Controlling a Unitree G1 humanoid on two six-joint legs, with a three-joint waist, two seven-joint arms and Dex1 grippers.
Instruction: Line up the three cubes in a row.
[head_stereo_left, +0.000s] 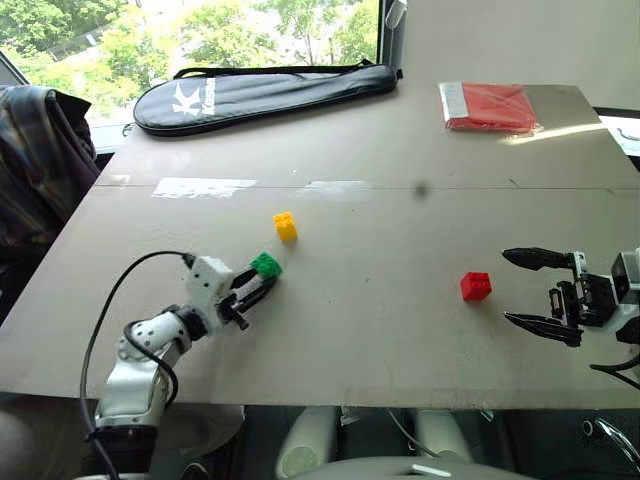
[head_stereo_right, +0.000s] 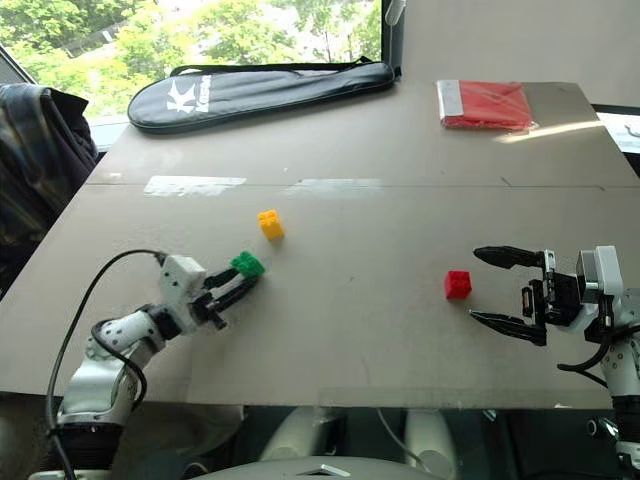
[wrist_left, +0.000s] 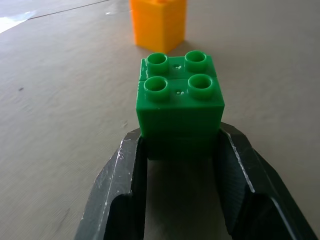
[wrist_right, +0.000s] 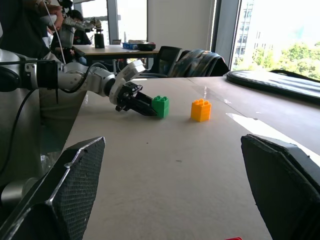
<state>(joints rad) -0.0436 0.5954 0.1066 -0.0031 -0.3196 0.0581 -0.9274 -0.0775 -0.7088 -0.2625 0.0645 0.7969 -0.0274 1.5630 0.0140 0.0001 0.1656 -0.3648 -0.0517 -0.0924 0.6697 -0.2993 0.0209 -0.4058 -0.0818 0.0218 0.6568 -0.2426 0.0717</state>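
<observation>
I will use my left gripper to set the green cube down on the bare table (head_stereo_left: 422, 286) beside the red cube.
My left gripper (head_stereo_left: 262, 280) is shut on the green cube (head_stereo_left: 266, 264), whose studded top shows between the two black fingers (wrist_left: 125, 185) in the left wrist view. The yellow cube (head_stereo_left: 285, 226) stands a short way beyond the green cube (wrist_left: 178, 107), apart from it. Over on the right side of the table sits the red cube (head_stereo_left: 476, 286), alone. My right gripper (head_stereo_left: 523, 288) hovers just right of it, open wide, with nothing between its fingers. Across the table, the right wrist view takes in the green cube (wrist_right: 160, 106) and the yellow cube (wrist_right: 200, 110).
A black racket bag (head_stereo_left: 265, 93) lies along the table's far edge. A flat red packet (head_stereo_left: 488, 106) rests at the far right corner. A dark plaid jacket (head_stereo_left: 35, 160) hangs off the left side. The grey table (head_stereo_left: 380, 330) has bare board between the cubes.
</observation>
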